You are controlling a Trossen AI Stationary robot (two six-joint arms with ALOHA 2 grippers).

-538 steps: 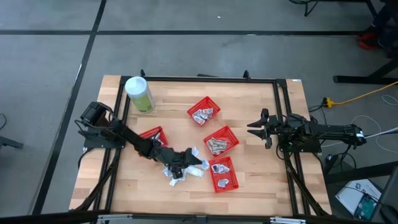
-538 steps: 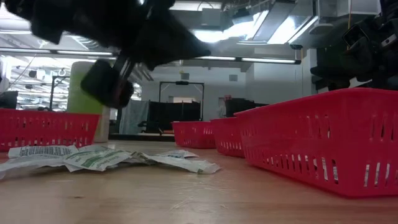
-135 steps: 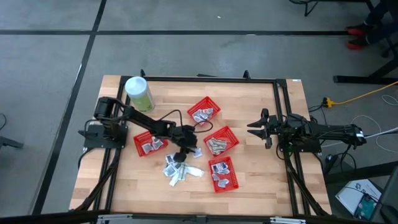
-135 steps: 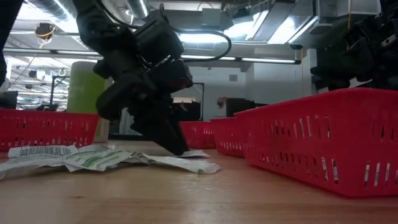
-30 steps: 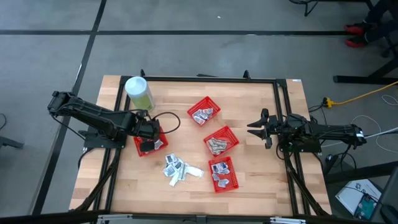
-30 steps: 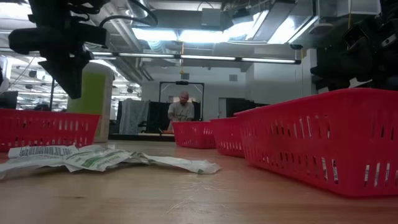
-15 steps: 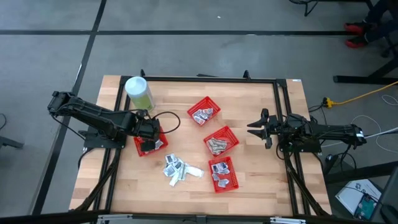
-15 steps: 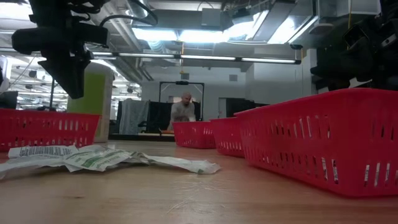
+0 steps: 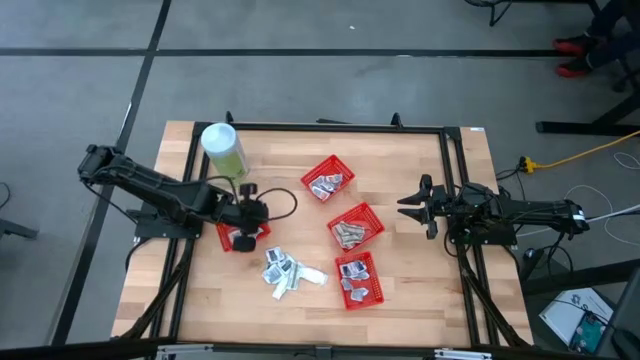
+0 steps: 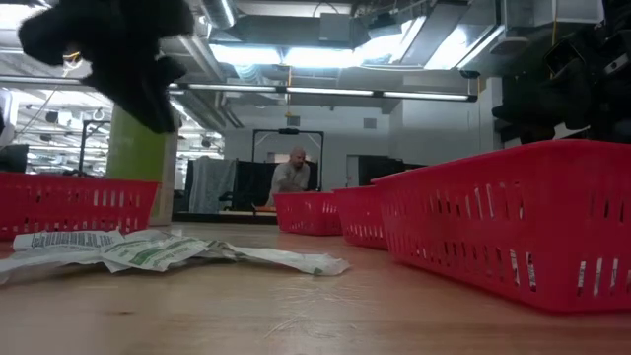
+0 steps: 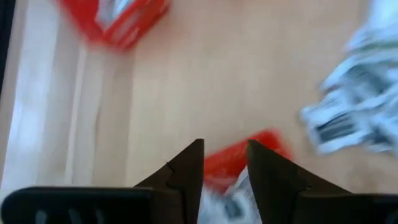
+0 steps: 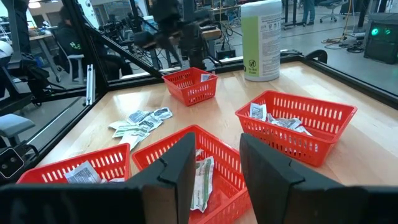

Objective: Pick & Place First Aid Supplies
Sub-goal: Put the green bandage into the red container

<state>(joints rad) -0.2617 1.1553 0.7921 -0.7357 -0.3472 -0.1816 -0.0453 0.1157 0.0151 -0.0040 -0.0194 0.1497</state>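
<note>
The green-striped bandage packet is in the loose pile, and next I should move my left gripper to it and close on its end (image 9: 293, 269) (image 11: 374, 46) beside the long white packet.
The first aid supplies lie partly as a loose pile of flat white packets (image 9: 285, 272) on the wooden table, also seen in the low view (image 10: 148, 251) and blurred in the left wrist view (image 11: 354, 106); others lie in four red mesh baskets. My left gripper (image 9: 250, 218) hovers open and empty above the right edge of the left basket (image 9: 230, 238), fingers pointing down (image 11: 224, 155). My right gripper (image 9: 412, 207) waits open and empty at the table's right (image 12: 216, 146).
Three red baskets with packets stand mid-table (image 9: 328, 180), (image 9: 355, 226), (image 9: 358, 278). A pale-green canister (image 9: 224, 150) with a white lid stands at the far left. A black frame runs around the table's edge (image 9: 320, 127). A person (image 10: 291, 173) sits in the room behind.
My left gripper has moved from above the loose packets to above the left basket; in the low view it has also shifted left. One packet has gone from the table into the left basket; the other packets and the baskets have stayed where they were.
</note>
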